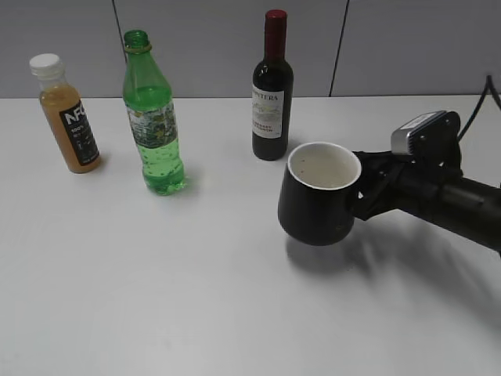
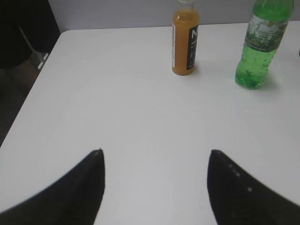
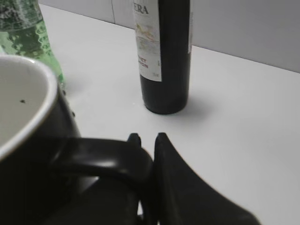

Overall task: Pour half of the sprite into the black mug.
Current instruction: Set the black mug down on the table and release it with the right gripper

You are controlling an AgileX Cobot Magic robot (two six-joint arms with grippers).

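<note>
The black mug, now hanging tilted above the table, will be let go by my right gripper on the bare table before the gap (image 1: 243, 262) between the sprite and the wine bottle.
The sprite (image 1: 153, 117), a green bottle with no cap, stands upright at the back left of the white table; it also shows in the left wrist view (image 2: 260, 44) and in the right wrist view (image 3: 26, 33). The black mug (image 1: 317, 196), white inside and seemingly empty, hangs tilted above the table right of centre. My right gripper (image 3: 147, 138) is shut on the mug's handle (image 3: 101, 157). My left gripper (image 2: 156, 154) is open and empty over bare table, short of the bottles; it is out of the exterior view.
An orange juice bottle (image 1: 69, 113) with a white cap stands left of the sprite and shows in the left wrist view (image 2: 185, 40). A dark wine bottle (image 1: 272, 90) with a red top stands behind the mug. The table's left edge (image 2: 28, 98) is near the left gripper.
</note>
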